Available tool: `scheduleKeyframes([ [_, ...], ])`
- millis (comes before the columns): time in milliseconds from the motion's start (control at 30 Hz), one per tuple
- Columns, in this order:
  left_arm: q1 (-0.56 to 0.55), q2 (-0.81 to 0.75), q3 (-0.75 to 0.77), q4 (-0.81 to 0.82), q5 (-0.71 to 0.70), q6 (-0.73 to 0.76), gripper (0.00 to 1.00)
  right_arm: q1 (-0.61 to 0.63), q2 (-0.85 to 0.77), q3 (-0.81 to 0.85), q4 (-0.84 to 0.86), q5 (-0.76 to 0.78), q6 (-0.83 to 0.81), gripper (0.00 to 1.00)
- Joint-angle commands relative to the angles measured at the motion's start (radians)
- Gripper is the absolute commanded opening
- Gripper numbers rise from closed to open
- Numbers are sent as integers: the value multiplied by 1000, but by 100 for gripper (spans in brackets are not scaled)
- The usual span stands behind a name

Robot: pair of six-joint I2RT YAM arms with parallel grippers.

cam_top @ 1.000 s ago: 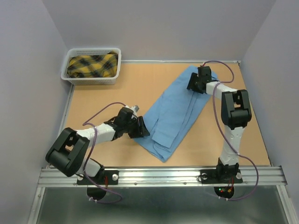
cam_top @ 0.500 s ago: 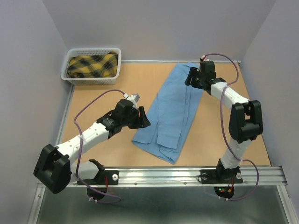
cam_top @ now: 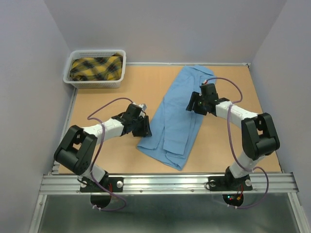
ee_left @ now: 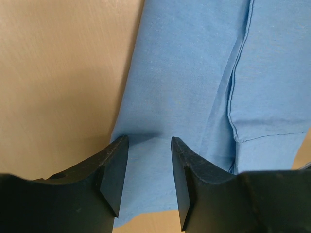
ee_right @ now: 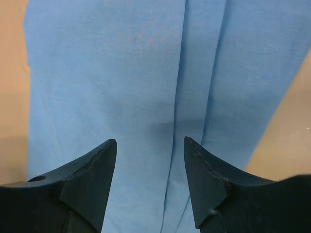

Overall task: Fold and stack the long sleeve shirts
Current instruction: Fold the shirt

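The light blue shirt's bottom edge slants to the table's near edge, so I should straighten it before my left gripper takes its closest bottom corner (cam_top: 139, 146).
A light blue long sleeve shirt (cam_top: 177, 116) lies folded into a long narrow strip, running from the table's far edge to the near middle. My left gripper (cam_top: 144, 128) is empty, at the strip's near left edge; the cloth (ee_left: 184, 87) shows between its fingers. My right gripper (cam_top: 193, 103) is open and empty, just over the strip's right side at mid-length; folded layers of the shirt (ee_right: 146, 73) fill its view. A second shirt, yellow and black plaid (cam_top: 96, 67), lies in the basket.
A white slotted basket (cam_top: 95, 81) stands at the far left corner. Grey walls enclose the table on three sides. Bare wooden table (cam_top: 104, 102) shows left of the shirt, and more on the right side.
Both grippers let go of the shirt, which was pulled straighter and now lies flat. The right gripper moved nearer along the strip. The left arm drew back toward the left.
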Motion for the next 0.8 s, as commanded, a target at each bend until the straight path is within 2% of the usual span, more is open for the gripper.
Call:
scheduleKeyframes([
  [0, -2, -5, -10, 65, 40, 8, 51, 10, 60, 7, 24, 76, 19, 61],
  [267, -16, 48, -113, 152, 138, -66, 51, 10, 221, 88, 58, 150, -58, 57],
  [533, -122, 9, -125, 180, 153, -161, 51, -5, 383, 265, 58, 183, -178, 57],
  [667, -142, -3, -122, 185, 143, -186, 52, -11, 405, 334, 53, 166, -204, 57],
  [767, -142, -91, -110, 151, 89, -207, 57, -11, 343, 336, 50, 155, -201, 57],
])
